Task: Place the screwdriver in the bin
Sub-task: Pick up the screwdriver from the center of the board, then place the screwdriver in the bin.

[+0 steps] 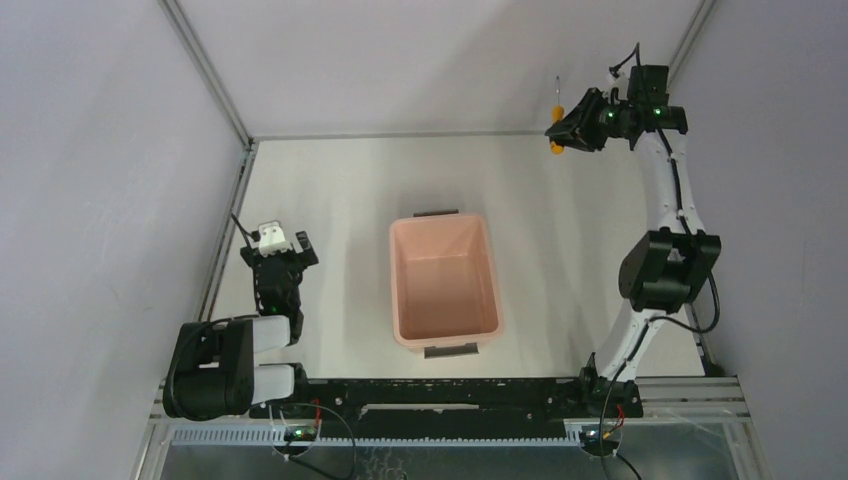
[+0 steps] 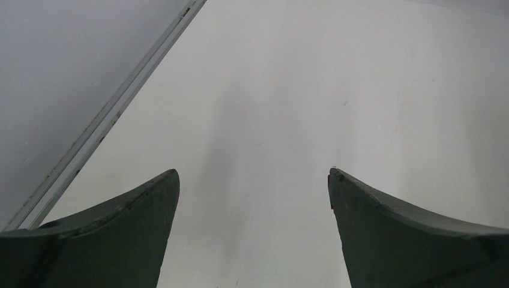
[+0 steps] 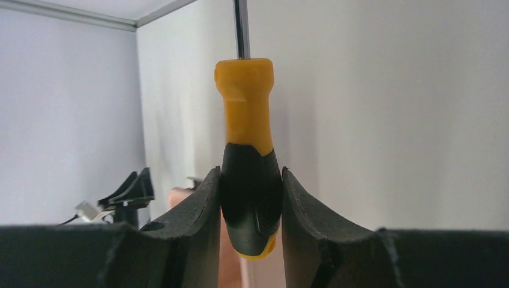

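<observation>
My right gripper is going to set the screwdriver down on the pale pink bin's bottom (image 1: 438, 299), slightly toward the near handle of the bin.
My right gripper (image 1: 562, 132) hangs high in the air at the back right, shut on the black part of the screwdriver's handle (image 3: 251, 180). The screwdriver (image 1: 557, 118) is held level, its orange-yellow handle end (image 3: 245, 102) and thin grey shaft (image 3: 240, 27) pointing to the back past the fingertips. The pale pink bin (image 1: 444, 283) stands mid-table with a dark handle at each short end, well to the near left of the right gripper. A sliver of the bin (image 3: 177, 197) shows behind the left finger in the right wrist view. My left gripper (image 1: 285, 252) rests open at the near left, over bare table (image 2: 252, 174).
A metal frame rail (image 1: 230, 220) runs along the table's left edge, seen also as the rail (image 2: 114, 111) in the left wrist view. Grey walls enclose the table on three sides. The black base rail (image 1: 440, 395) spans the near edge.
</observation>
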You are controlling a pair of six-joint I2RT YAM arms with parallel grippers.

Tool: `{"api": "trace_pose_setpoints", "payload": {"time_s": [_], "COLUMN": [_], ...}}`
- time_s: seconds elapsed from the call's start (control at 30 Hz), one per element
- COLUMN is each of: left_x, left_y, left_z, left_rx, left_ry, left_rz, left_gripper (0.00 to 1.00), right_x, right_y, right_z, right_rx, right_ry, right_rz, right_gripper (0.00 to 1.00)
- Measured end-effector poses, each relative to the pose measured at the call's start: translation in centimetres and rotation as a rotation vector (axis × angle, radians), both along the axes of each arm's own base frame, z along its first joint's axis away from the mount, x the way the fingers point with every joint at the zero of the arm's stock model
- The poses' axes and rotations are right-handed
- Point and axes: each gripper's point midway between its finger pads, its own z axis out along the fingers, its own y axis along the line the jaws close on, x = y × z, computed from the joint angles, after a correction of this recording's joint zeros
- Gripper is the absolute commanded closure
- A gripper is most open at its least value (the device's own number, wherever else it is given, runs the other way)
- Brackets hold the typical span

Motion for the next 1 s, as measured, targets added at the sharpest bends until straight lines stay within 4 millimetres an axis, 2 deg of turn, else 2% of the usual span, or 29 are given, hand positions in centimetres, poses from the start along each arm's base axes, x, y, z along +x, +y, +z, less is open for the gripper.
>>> {"api": "trace_pose_setpoints", "payload": {"time_s": [0.17, 0.3, 0.43, 0.57, 0.63, 0.73, 0.83, 1.0], "left_x": [0.0, 0.0, 0.0, 0.0, 0.0, 0.0, 0.0, 0.0], "left_y": [0.0, 0.0, 0.0, 0.0, 0.0, 0.0, 0.0, 0.0], "left_z": [0.0, 0.0, 0.0, 0.0, 0.0, 0.0, 0.0, 0.0], "left_rx": [0.000, 0.000, 0.000, 0.000, 0.000, 0.000, 0.000, 0.000], "left_ry": [0.000, 0.000, 0.000, 0.000, 0.000, 0.000, 0.000, 0.000], "left_rz": [0.000, 0.000, 0.000, 0.000, 0.000, 0.000, 0.000, 0.000], "left_gripper": [0.02, 0.02, 0.02, 0.02, 0.02, 0.02, 0.02, 0.02], "right_x": [-3.9, -8.5, -14.5, -20.5, -22.3, -24.8, -26.2, -27.9], "right_y": [1.4, 3.1, 6.7, 10.8, 12.2, 14.3, 16.1, 18.2], "right_z": [4.9, 8.7, 11.7, 12.9, 12.5, 10.3, 6.5, -1.2], "right_rx": [0.029, 0.016, -0.003, 0.002, -0.001, -0.034, -0.109, -0.282], "right_ry": [-0.053, -0.114, -0.190, -0.234, -0.233, -0.198, -0.135, -0.012], "right_rz": [-0.013, -0.013, 0.035, 0.111, 0.133, 0.153, 0.153, 0.167], "right_gripper": [0.89, 0.86, 0.86, 0.86, 0.86, 0.86, 0.87, 0.89]}}
